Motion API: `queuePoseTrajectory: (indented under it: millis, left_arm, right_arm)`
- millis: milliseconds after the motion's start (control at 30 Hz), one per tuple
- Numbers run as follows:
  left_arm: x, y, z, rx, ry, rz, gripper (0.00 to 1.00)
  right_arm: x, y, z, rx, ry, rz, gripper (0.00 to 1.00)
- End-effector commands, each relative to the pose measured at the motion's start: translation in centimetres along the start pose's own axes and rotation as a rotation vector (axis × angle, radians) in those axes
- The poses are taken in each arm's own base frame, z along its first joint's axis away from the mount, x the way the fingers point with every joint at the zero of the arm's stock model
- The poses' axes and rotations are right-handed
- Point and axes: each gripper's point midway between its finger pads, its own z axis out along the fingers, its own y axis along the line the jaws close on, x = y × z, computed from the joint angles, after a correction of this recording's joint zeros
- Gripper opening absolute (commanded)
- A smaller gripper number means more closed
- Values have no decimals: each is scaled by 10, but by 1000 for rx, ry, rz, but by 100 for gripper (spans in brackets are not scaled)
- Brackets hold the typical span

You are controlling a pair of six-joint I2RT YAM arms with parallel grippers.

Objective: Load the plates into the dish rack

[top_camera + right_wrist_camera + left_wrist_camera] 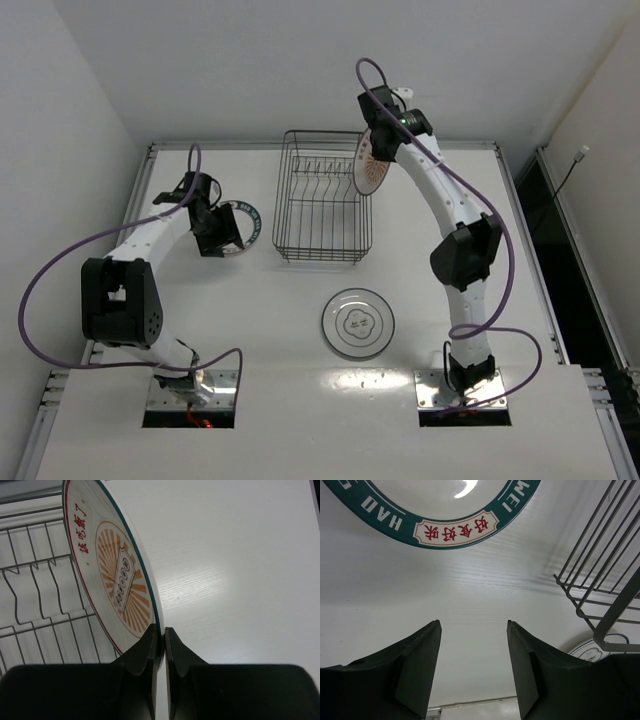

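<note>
The robot will put the orange-patterned plate down on edge in the wire dish rack's end slot (pixel 359 167) nearest its right gripper.
The wire dish rack (pixel 322 200) stands at the table's back centre. My right gripper (pixel 388 128) is shut on the rim of the orange-patterned plate (pixel 370 163) and holds it on edge over the rack's right side; the right wrist view shows the plate (pixel 117 580) pinched between my fingers (pixel 150 645) with the rack's tines (pixel 35 595) to its left. The teal-rimmed plate (pixel 246 225) lies flat left of the rack. My left gripper (pixel 218 240) is open and empty just beside it; its rim (pixel 455 532) shows ahead of my fingertips. The flower plate (pixel 357 322) lies flat in front of the rack.
The rack's corner (pixel 600 580) shows at the right of the left wrist view, with the flower plate's edge (pixel 587 652) below it. Purple cables (pixel 60 260) loop off both arms. The table's metal edge (pixel 150 160) runs along the left and back.
</note>
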Motion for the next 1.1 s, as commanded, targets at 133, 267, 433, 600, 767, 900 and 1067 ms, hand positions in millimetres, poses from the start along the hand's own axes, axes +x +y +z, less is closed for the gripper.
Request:
queuePoseTrajectory:
  millis: [133,267,433,600,767,900,1067]
  left_arm:
    - [-9,1,-14,-9,-57,-30,52]
    - [-7,5,-18,-26,-67,-30,52]
    - [-5,9,-16,-46,-67,-41,52]
    - [-8,17,-14,-66,-65,-70,52]
    - [-14,18,-15,-81,-76,-79,52]
    - [-15,24,-13,-105,-77,-89,52]
    - [-25,34,-15,-175,-116,-121,52]
  right_arm:
    - [-20,12,6,-20,-48,71,0]
    - [-7,17,20,-4,-16,47,0]
    - [12,26,32,-28,38,23,0]
    - [29,44,44,-110,65,-2,3]
    - [39,57,49,-121,73,-48,3]
    - [52,52,55,-68,90,-132,3]
    - [70,38,51,49,96,-259,1]
